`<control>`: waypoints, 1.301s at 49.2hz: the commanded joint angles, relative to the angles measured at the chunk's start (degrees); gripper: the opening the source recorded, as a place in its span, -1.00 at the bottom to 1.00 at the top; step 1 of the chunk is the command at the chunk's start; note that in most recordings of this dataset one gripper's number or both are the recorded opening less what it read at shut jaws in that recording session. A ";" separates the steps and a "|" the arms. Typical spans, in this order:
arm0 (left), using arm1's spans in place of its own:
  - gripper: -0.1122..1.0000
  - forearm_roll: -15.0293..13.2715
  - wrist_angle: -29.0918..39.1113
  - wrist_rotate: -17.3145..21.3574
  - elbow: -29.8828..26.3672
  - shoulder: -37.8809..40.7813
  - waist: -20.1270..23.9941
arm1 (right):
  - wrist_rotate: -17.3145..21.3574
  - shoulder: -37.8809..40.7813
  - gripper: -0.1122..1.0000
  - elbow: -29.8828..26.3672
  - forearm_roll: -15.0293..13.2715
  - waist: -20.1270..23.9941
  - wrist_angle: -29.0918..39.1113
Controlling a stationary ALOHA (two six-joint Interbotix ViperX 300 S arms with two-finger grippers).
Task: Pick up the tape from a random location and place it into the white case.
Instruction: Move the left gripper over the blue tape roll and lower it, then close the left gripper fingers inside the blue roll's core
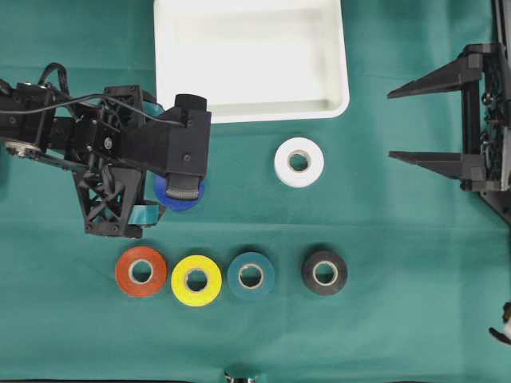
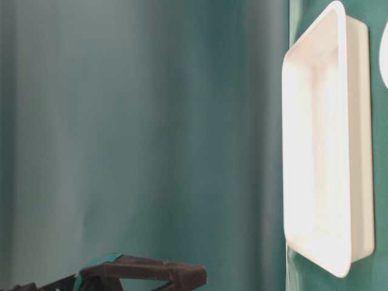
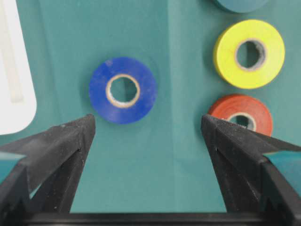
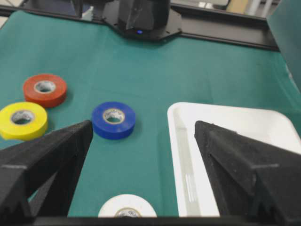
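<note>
My left gripper should go to the blue tape next and close on the blue tape's near side (image 1: 180,205) (image 3: 147,92), facing the red and yellow tapes.
The white case (image 1: 251,64) lies empty at the top middle of the green cloth, and also shows in the right wrist view (image 4: 235,122). A blue tape (image 1: 172,201) lies flat below the case's left corner, partly hidden under my left gripper (image 1: 160,159). In the left wrist view the blue tape (image 3: 143,101) sits just beyond the fingertips and left of centre, with my left gripper (image 3: 148,120) open, above it and holding nothing. My right gripper (image 1: 391,125) stands open and empty at the right edge, well away from every tape.
A white tape (image 1: 283,162) lies right of the blue one. Along the front run a red tape (image 1: 124,271), a yellow tape (image 1: 179,281), a teal tape (image 1: 235,275) and a black tape (image 1: 310,273).
</note>
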 commanded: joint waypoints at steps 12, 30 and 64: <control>0.98 0.18 -3.69 -0.09 2.81 -0.70 -0.09 | 0.18 0.62 0.83 -1.67 0.09 0.00 -0.35; 0.98 -0.26 -14.50 -0.18 11.25 2.37 -0.09 | 0.09 1.32 0.83 -1.67 0.09 0.00 -0.26; 0.98 -0.09 -25.84 -0.18 15.91 11.34 0.00 | 0.09 2.20 0.83 -1.49 0.09 -0.09 -0.26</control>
